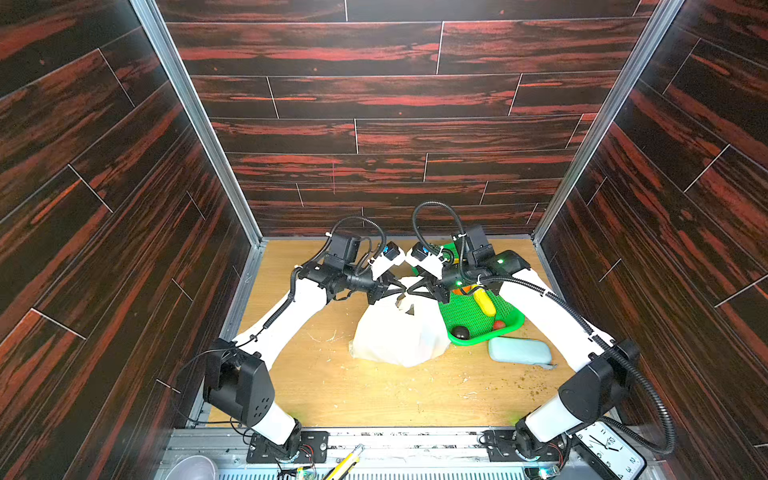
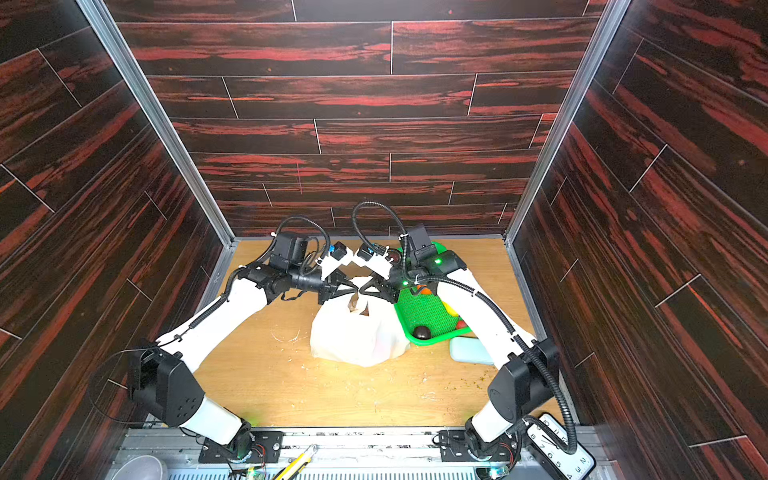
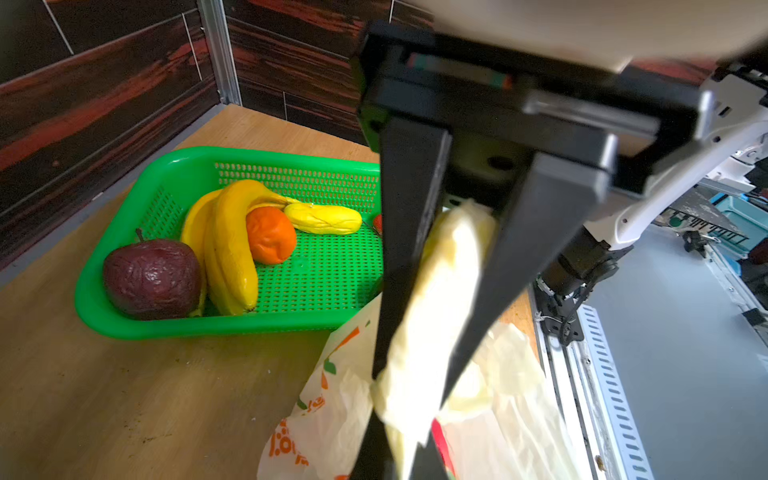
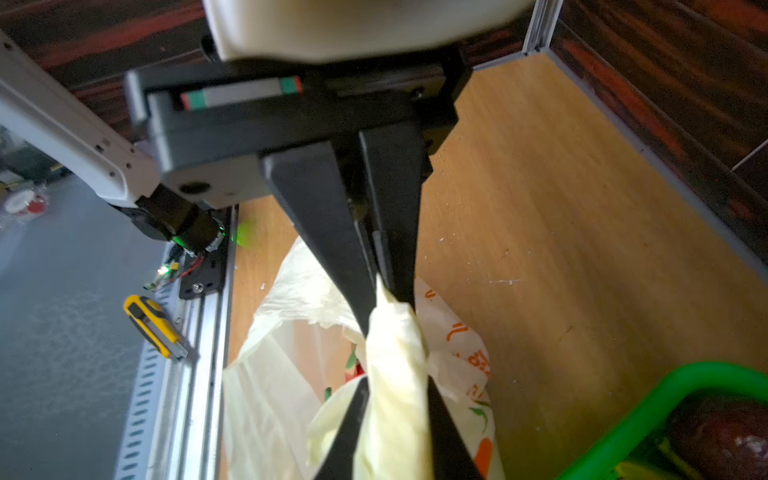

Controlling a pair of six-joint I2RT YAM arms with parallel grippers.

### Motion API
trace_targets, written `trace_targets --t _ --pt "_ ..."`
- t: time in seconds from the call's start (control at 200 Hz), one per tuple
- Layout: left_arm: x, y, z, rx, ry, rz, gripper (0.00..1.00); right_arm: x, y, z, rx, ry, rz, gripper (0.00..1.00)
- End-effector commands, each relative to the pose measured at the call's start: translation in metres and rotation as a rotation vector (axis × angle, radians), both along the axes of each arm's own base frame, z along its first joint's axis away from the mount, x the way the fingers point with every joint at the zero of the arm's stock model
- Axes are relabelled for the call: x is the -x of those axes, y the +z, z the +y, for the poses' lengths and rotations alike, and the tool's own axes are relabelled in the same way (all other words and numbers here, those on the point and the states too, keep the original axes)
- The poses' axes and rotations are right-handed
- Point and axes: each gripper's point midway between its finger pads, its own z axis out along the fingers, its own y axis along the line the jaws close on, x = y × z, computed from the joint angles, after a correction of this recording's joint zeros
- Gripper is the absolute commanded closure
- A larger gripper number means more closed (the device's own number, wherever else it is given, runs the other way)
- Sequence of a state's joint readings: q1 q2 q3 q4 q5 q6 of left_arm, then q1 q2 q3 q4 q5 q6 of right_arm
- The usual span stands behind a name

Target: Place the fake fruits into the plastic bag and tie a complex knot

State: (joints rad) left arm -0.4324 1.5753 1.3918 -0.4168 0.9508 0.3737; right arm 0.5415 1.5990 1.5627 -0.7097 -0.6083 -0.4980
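Observation:
The strap's very tip is pinched in my left gripper, so my right gripper should hold the strap up while my left gripper grabs it lower down (image 1: 382,308).
The plastic bag (image 1: 399,336) (image 2: 357,336) sits bulging in the middle of the wooden floor, cream-white with orange prints (image 3: 286,444). Both grippers meet just above it. My left gripper (image 1: 400,290) (image 3: 399,449) is shut on one strap handle (image 3: 440,291). My right gripper (image 1: 411,291) (image 4: 395,436) is shut on the other strap (image 4: 395,353). Something red shows inside the bag mouth (image 4: 355,370). In the green basket (image 3: 187,328) lie fake fruits: bananas (image 3: 228,249), an orange (image 3: 270,241), a yellow oblong fruit (image 3: 324,218) and a dark purple fruit (image 3: 151,278).
The green basket (image 1: 478,338) stands right of the bag, under the right arm. A pale blue pouch (image 1: 519,351) lies in front of it. Dark wood walls close in three sides. A yellow utility knife (image 1: 345,461), a clock (image 1: 609,451) and a cup (image 1: 193,467) lie past the front rail.

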Motion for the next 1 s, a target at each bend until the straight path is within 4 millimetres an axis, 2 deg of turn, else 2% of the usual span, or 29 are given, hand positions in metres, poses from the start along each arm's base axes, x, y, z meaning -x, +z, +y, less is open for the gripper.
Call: trace_targets --t 0.0,0.1,0.416,0.576,0.661,0.726,0.852,0.997 --pt "0.004 0.028 0.002 0.036 0.008 -0.095 0.95 0.010 -0.008 0.002 0.001 0.030 0.024 0.91" --pt "0.003 0.029 0.008 0.030 0.033 -0.095 0.86 0.007 -0.005 0.001 -0.001 0.015 -0.011 1.00" --pt "-0.009 0.044 0.042 0.126 0.191 -0.068 0.55 -0.002 0.010 -0.001 -0.048 -0.054 -0.134 1.00" --pt "-0.033 0.050 0.075 0.147 0.426 -0.072 0.49 -0.005 0.019 0.004 -0.105 -0.094 -0.240 1.00" --pt "-0.051 0.040 0.098 0.138 0.576 -0.087 0.48 -0.006 0.021 0.008 -0.135 -0.115 -0.288 1.00" --pt "-0.060 0.030 0.108 0.142 0.628 -0.093 0.48 -0.007 0.022 0.010 -0.161 -0.129 -0.317 1.00" --pt "-0.065 0.010 0.105 0.140 0.612 -0.083 0.48 -0.009 0.022 0.014 -0.210 -0.161 -0.362 1.00" --pt "-0.061 -0.004 0.092 0.149 0.492 -0.139 0.48 -0.012 0.023 0.016 -0.268 -0.195 -0.395 1.00"
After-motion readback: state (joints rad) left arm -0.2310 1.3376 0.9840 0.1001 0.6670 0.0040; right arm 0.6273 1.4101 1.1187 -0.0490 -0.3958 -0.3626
